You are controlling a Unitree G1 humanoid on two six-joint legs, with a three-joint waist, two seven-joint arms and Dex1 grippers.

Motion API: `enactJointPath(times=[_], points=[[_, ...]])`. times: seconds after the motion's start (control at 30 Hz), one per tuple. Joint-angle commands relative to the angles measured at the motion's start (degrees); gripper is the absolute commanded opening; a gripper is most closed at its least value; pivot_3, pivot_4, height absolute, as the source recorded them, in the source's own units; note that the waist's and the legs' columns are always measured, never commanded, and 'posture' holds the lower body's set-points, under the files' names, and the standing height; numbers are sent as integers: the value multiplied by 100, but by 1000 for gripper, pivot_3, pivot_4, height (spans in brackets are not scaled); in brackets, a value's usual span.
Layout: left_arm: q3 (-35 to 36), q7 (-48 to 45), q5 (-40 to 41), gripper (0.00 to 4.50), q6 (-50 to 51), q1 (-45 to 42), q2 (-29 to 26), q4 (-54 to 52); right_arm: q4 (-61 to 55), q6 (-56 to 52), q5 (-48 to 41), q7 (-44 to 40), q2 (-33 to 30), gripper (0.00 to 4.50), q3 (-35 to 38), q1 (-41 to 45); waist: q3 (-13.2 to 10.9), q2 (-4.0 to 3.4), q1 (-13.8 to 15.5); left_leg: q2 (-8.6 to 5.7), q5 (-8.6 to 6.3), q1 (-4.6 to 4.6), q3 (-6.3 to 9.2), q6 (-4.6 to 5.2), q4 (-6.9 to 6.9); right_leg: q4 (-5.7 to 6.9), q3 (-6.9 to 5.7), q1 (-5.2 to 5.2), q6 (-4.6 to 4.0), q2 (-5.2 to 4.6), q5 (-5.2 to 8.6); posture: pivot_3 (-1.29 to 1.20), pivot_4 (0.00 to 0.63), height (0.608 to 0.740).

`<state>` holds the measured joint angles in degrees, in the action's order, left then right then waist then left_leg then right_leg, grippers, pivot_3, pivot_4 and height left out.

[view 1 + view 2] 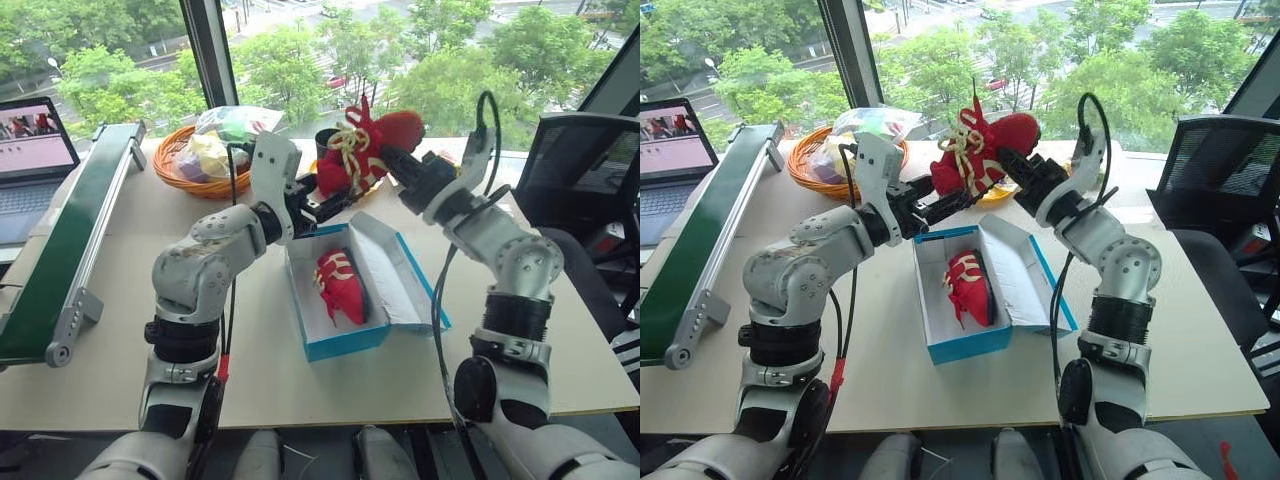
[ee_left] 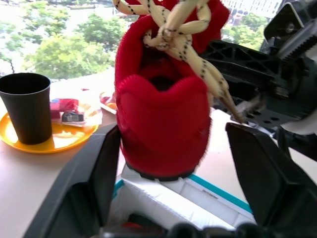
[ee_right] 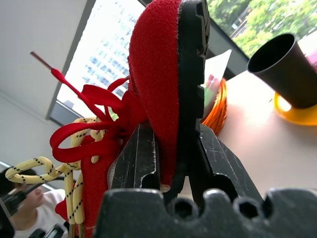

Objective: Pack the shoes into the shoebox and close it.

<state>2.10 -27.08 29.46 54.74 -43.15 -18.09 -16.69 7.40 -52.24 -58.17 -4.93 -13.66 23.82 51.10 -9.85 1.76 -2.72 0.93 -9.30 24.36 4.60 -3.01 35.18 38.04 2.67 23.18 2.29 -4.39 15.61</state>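
Observation:
The robot's right gripper needs to release the red shoe it holds between the other shoe and the shoebox's side (image 1: 321,298) facing the conveyor.
One red shoe (image 1: 340,285) with yellow laces lies inside the open blue shoebox (image 1: 345,345), whose white-lined lid (image 1: 400,275) hangs open to the right. The other red shoe (image 1: 362,150) is held in the air above the box's far end. My right gripper (image 3: 171,134) is shut on this shoe, clamping its black sole edge; the same gripper (image 1: 395,160) reaches in from the right. My left gripper (image 2: 173,129) is open, its fingers (image 2: 94,183) standing wide on either side of the shoe's heel without pressing it. From the left it (image 1: 338,197) sits just below the shoe.
An orange basket (image 1: 175,170) holding a clear bag stands at the back left. A black cup (image 2: 27,106) on a yellow plate (image 2: 49,144) sits behind the box. A green conveyor (image 1: 70,230) and laptop (image 1: 30,140) lie far left; a black chair (image 1: 580,170) stands right.

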Motion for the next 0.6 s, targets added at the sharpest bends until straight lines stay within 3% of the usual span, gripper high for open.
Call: enactJointPath(times=[0.03, 0.2, 0.27, 0.43, 0.6], points=[[-584, -1480, -920, 4500, -1506, 292, -1700, 81, -628, 58, 466, -442, -565, 404, -557, 301, -4, -8, -41, 1, 0, -4, -2, 0, -4, 2, 3, 1, 0, 1, 0, 0, 150, 740], [-497, -1969, -1513, 4500, -2717, 68, -2720, 1478, -983, -908, 242, -765, -1045, 402, -1052, 403, -22, -37, -84, 2, 2, -10, -6, 1, -14, -1, 11, 5, -3, 4, 2, 0, 150, 740], [-580, -2369, -1610, 4500, -3116, 157, -2941, 1638, -1555, -1200, 462, -1064, -1379, 402, -1687, 258, -23, -38, -78, 2, 2, -7, -6, 1, -13, -4, 10, 2, -2, 3, 3, 0, 150, 740], [-637, -2825, -1371, 4500, -3149, 605, -2882, 1149, -1961, -1783, 391, -1169, -1367, 402, -2130, -92, -23, -39, -44, 1, -6, 7, -5, 14, -17, -12, 7, 6, 0, -1, 4, 0, 150, 740], [-623, -2980, -1240, 4500, -2856, 1099, -2935, 491, -1806, -1616, 571, -1317, -1148, 402, -2187, -777, -24, -37, 20, 0, -8, 20, -3, 18, -5, -13, 5, 9, 0, -1, 4, 0, 150, 740]])
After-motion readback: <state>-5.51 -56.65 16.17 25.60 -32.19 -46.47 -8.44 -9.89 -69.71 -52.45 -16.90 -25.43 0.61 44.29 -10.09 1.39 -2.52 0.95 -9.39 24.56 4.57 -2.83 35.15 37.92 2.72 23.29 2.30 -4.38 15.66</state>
